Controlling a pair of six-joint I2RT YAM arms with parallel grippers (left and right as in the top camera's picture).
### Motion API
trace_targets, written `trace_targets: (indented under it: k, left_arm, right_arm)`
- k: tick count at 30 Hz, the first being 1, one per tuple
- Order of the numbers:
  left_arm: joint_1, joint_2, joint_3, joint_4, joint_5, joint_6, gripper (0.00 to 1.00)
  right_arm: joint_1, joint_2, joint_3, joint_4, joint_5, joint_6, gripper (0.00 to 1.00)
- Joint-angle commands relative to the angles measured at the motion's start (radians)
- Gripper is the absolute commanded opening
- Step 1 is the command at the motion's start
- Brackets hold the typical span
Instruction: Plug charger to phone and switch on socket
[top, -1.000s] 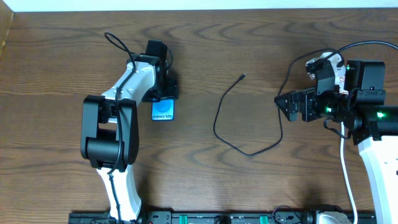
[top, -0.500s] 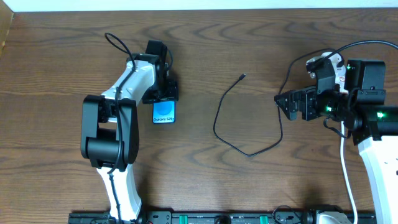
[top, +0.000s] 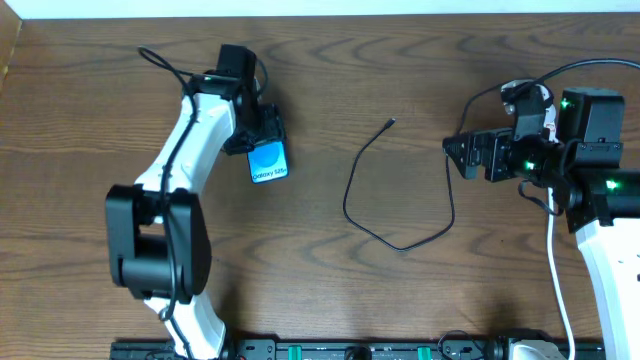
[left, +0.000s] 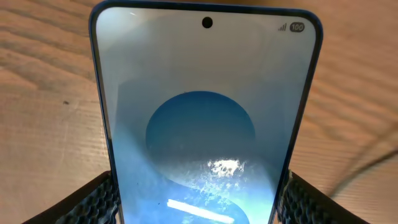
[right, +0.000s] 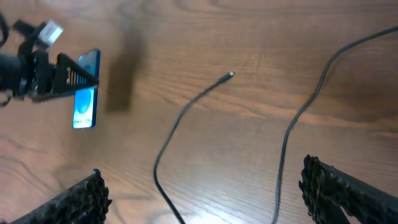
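The robot's right gripper should next go to the phone's loose end (top: 269, 172) (right: 83, 117), which sticks out from the left gripper with the white lettering, and close there.
My left gripper (top: 265, 148) is shut on the phone (top: 270, 165), which has a blue screen and hangs tilted above the table at the left. In the left wrist view the phone (left: 205, 124) fills the frame, clamped between both fingers (left: 99, 202). The charger's black cable (top: 400, 247) loops over the middle of the table, its plug tip (top: 389, 124) pointing up and right. My right gripper (top: 460, 155) stands open to the right of the loop, holding nothing. The right wrist view shows the plug tip (right: 230, 74), the cable (right: 155, 168) and the phone (right: 86, 93) far left. The socket is out of view.
The wooden table (top: 330, 60) has a pale far edge at the top. A white cord (top: 553, 270) runs down beside the right arm. A black rail (top: 350, 352) lines the table's front edge.
The left arm has swung away from the front edge, carrying the phone slightly up and tilting it. The right gripper has hardly moved.
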Motion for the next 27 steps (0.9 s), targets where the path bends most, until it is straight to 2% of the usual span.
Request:
trace_targets:
  k: [1, 5, 9, 19, 27]
  left_arm:
    - [0.019, -0.061, 0.036, 0.002, 0.072, -0.125, 0.66]
    - [0.038, -0.09, 0.036, 0.007, 0.142, -0.209, 0.66]
    - [0.058, -0.098, 0.036, 0.009, 0.233, -0.273, 0.66]
    - [0.127, -0.098, 0.035, 0.028, 0.587, -0.431, 0.66]
    - [0.158, -0.098, 0.035, 0.028, 0.813, -0.692, 0.66]
  right_arm:
    - [-0.002, 0.016, 0.019, 0.038, -0.006, 0.15, 0.96]
    - [0.037, 0.055, 0.019, 0.097, -0.01, 0.229, 0.95]
    - [0.096, 0.098, 0.019, 0.146, -0.01, 0.248, 0.94]
    - [0.166, 0.176, 0.019, 0.185, -0.005, 0.278, 0.91]
    - [0.166, 0.202, 0.019, 0.191, -0.001, 0.291, 0.91]
